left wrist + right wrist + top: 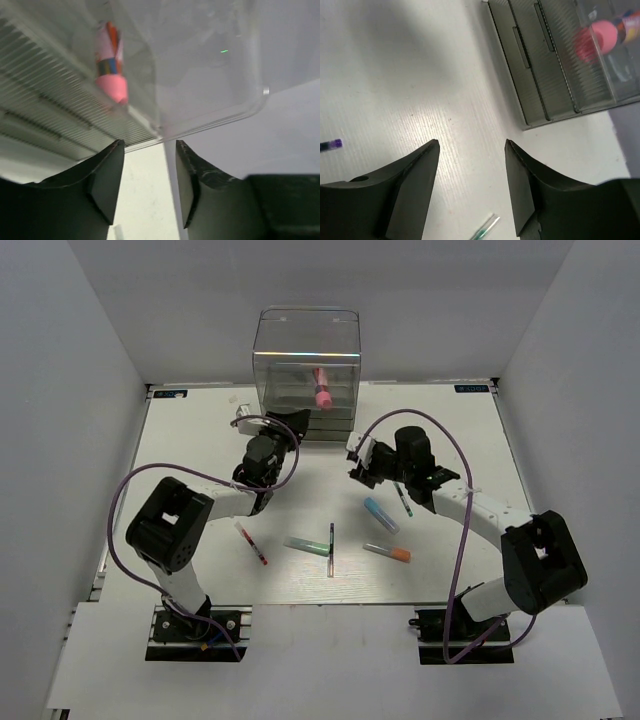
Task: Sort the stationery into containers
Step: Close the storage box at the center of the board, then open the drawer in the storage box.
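My right fingers will grip the light-blue marker's cap (376,510), at the end nearer the clear drawer box, to sort it next.
The clear drawer box (307,370) stands at the table's far middle. The pink tube (322,388) lies inside its upper drawer and also shows in the left wrist view (111,75) and the right wrist view (597,40). My left gripper (283,427) is open and empty at the box's front; the clear drawer's rim (210,122) is just beyond its fingertips. My right gripper (360,462) is open and empty over bare table, right of the box (555,65). On the table lie a light-blue marker (380,514), a grey-orange marker (387,552), a green marker (306,546), a dark pen (331,545) and a red pen (251,542).
Another thin dark pen (403,498) lies under my right arm. A thin green-tipped pen (487,229) shows just below my right fingertips. White walls close in the table on the left, right and back. The lower ribbed grey drawers (535,60) are shut.
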Motion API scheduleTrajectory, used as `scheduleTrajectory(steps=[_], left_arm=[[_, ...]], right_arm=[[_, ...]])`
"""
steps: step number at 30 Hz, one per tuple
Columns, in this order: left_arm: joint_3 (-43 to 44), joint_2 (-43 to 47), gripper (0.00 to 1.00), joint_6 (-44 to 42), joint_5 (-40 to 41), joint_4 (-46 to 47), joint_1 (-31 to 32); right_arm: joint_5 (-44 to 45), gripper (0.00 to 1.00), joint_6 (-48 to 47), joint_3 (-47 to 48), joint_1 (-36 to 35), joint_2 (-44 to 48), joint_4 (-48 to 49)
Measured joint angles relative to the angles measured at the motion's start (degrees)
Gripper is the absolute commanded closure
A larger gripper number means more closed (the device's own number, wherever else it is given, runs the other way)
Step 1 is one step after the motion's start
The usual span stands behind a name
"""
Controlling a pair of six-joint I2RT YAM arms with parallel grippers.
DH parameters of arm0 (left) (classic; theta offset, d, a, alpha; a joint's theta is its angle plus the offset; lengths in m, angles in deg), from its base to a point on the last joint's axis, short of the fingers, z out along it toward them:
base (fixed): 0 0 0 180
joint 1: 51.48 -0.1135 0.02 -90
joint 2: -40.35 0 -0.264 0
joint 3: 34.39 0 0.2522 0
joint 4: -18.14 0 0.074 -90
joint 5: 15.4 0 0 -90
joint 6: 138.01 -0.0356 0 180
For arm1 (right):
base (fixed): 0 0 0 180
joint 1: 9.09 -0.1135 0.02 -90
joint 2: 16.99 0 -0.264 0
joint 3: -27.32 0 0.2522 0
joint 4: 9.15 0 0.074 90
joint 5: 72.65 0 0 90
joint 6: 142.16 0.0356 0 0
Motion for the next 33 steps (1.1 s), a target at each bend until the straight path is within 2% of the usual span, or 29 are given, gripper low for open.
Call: scheduleTrajectory(steps=[1,6,10,13,17,25,33], left_arm=[[-0.17,-0.07,0.4,0.28,0.13,-1.01,0.0],[-0.17,-0.94,0.38,1.49,0.74,-6.08,0.0],[1.01,-4.28,0.52,2.51,0.7,-8.72,-0.17],[2.25,-8.09,0.53,2.8,0.52,-9.99,-0.48],[4.5,-12.24,0.48,3.19,0.55,-11.28,-0.61],[6.75,-15.43,0.47,3.37,0.76,-8.11,-1.25],[6.23,-15.47,0.47,3.61,0.76,0.39,-2.14]], right_arm=[[0.13,0.39,1.53,-0.02,0.11,0.04,-0.11],[0.39,0.4,7.15,-0.11,0.79,0.33,-0.44],[0.52,0.47,10.56,-1.03,1.57,0.44,-0.57],[0.48,0.51,12.83,-1.97,2.4,0.5,-0.83],[0.15,0.51,14.51,-2.78,3.45,0.7,-1.01],[-0.39,0.52,15.1,-3.08,4.83,1.44,-0.92],[-0.74,0.52,14.99,-4.44,5.46,1.53,-0.81]])
